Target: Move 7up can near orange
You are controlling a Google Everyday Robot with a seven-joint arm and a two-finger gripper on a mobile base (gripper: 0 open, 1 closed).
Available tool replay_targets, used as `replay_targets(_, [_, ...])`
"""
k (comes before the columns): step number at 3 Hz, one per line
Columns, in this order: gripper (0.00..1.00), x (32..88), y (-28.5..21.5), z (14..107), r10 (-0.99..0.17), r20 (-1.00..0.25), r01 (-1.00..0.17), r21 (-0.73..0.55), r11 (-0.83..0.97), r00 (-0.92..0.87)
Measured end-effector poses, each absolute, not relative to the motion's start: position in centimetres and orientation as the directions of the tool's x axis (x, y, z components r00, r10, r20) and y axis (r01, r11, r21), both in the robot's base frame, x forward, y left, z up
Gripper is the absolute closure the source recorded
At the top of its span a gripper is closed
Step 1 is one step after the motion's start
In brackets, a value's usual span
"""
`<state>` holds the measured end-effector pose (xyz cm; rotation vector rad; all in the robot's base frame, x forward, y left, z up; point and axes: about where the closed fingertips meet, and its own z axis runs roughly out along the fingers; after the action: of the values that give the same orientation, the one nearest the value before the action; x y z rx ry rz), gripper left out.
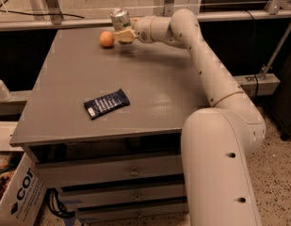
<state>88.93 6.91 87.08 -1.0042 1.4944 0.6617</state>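
Next, I let go of the 7up can on the grey table [121,48] beside the orange, on the side of my white arm.
The 7up can [120,19] is silvery-green with a shiny top and is held upright above the far edge of the grey table [149,93]. My gripper [124,33] is shut on the 7up can's lower part, at the far middle of the table. The orange [106,39] is a small round fruit resting on the table just left of the gripper, close to the can. My white arm reaches in from the right front.
A flat dark-blue snack wrapper [106,103] lies on the table's front left. The table has drawers [112,171] below. A cardboard box [15,194] stands on the floor at the lower left. A metal rail [230,15] runs behind the table.
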Motion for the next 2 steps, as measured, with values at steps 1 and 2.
replay_targets(1, [1.00, 89.04, 7.65, 86.58, -0.223, -0.975, -0.878, -0.122, 0.463, 0.017])
replay_targets(2, [1.00, 89.04, 8.03, 85.97, -0.230, -0.973, -0.883, -0.114, 0.456, 0.007])
